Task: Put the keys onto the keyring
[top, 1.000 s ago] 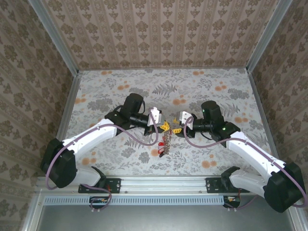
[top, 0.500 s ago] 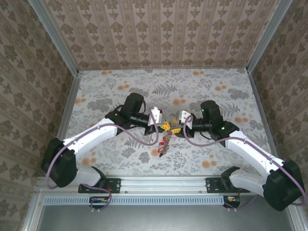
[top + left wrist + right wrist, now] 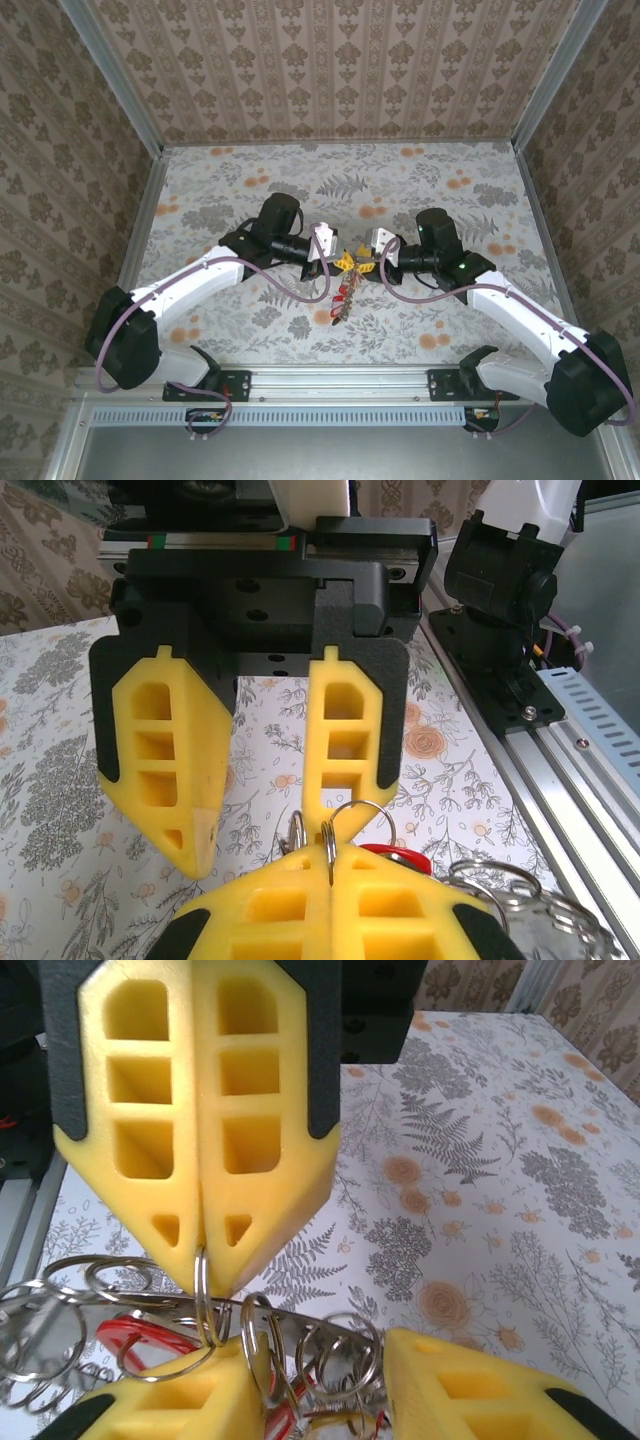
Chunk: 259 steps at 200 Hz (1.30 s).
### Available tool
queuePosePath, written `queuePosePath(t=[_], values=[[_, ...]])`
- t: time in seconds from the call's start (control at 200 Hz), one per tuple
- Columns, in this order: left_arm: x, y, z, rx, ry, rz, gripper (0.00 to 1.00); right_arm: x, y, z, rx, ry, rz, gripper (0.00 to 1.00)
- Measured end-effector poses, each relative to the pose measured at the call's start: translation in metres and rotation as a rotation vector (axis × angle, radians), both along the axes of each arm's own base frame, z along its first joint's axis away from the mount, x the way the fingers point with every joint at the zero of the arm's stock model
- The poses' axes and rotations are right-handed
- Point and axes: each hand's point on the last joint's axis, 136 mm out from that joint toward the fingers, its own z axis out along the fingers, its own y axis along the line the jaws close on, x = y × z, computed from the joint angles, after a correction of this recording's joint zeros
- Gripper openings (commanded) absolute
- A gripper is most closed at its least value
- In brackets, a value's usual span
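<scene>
The open fingers of my right gripper are on either side of neighbouring rings. My right gripper will back off, move over and pinch the split ring point(image 3: 207, 1318) that my left gripper holds.
My left gripper point(image 3: 330, 855) is shut, its yellow fingertips pinching a small split ring point(image 3: 328, 832) edge-on. In the right wrist view the left gripper point(image 3: 203, 1250) holds that split ring point(image 3: 203, 1295), which hangs on the flat silver keyring point(image 3: 300, 1322), seen edge-on. Several more small rings crowd along it. Red key heads point(image 3: 150, 1345) show below; one red head point(image 3: 395, 857) lies behind my left fingers. My right gripper point(image 3: 325, 1360) is part open, its fingers on either side of the ring cluster. From above, both grippers point(image 3: 347, 263) meet mid-table and the keys point(image 3: 340, 295) dangle beneath.
The floral tabletop point(image 3: 430, 190) stretches behind and to both sides. Patterned walls enclose it on three sides. An aluminium rail point(image 3: 340, 378) with the arm bases runs along the near edge. More loose silver rings point(image 3: 510, 900) hang at the right of the bunch.
The right gripper has edged a little to the left, closing the gap to the left gripper. The hanging keys have shifted only slightly.
</scene>
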Motion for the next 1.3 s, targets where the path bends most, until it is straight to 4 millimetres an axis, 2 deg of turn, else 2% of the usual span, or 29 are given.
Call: queuePosePath(t=[0.09, 0.295, 0.51, 0.635, 0.725, 0.81, 0.855, 0.94, 1.005, 1.295], values=[[0.001, 0.000, -0.001, 0.002, -0.006, 0.001, 0.00, 0.002, -0.001, -0.001, -0.002, 0.006, -0.014, 0.24], [0.001, 0.001, -0.002, 0.008, -0.019, 0.003, 0.00, 0.006, -0.002, 0.001, 0.022, 0.071, -0.064, 0.21], [0.004, 0.001, -0.003, 0.013, -0.032, 0.011, 0.00, 0.009, 0.001, 0.011, 0.067, 0.143, -0.086, 0.01], [0.004, 0.001, -0.003, 0.012, -0.038, 0.009, 0.00, 0.009, 0.000, 0.011, 0.077, 0.176, -0.095, 0.00], [0.004, 0.001, -0.003, 0.013, -0.041, 0.012, 0.00, 0.013, 0.000, 0.011, 0.083, 0.221, -0.123, 0.12], [0.006, 0.001, -0.003, 0.014, -0.047, 0.017, 0.00, 0.018, -0.001, 0.012, 0.076, 0.275, -0.156, 0.30], [0.005, 0.001, -0.004, 0.018, -0.042, 0.015, 0.00, 0.025, -0.002, 0.014, 0.074, 0.295, -0.190, 0.34], [0.003, 0.001, -0.005, 0.022, -0.037, 0.011, 0.00, 0.036, -0.006, 0.021, 0.073, 0.289, -0.233, 0.35], [0.002, 0.001, -0.005, 0.024, -0.037, 0.011, 0.00, 0.038, -0.008, 0.024, 0.073, 0.277, -0.248, 0.31], [0.003, 0.001, -0.006, 0.026, -0.039, 0.014, 0.00, 0.023, -0.016, 0.026, 0.077, 0.225, -0.244, 0.32]])
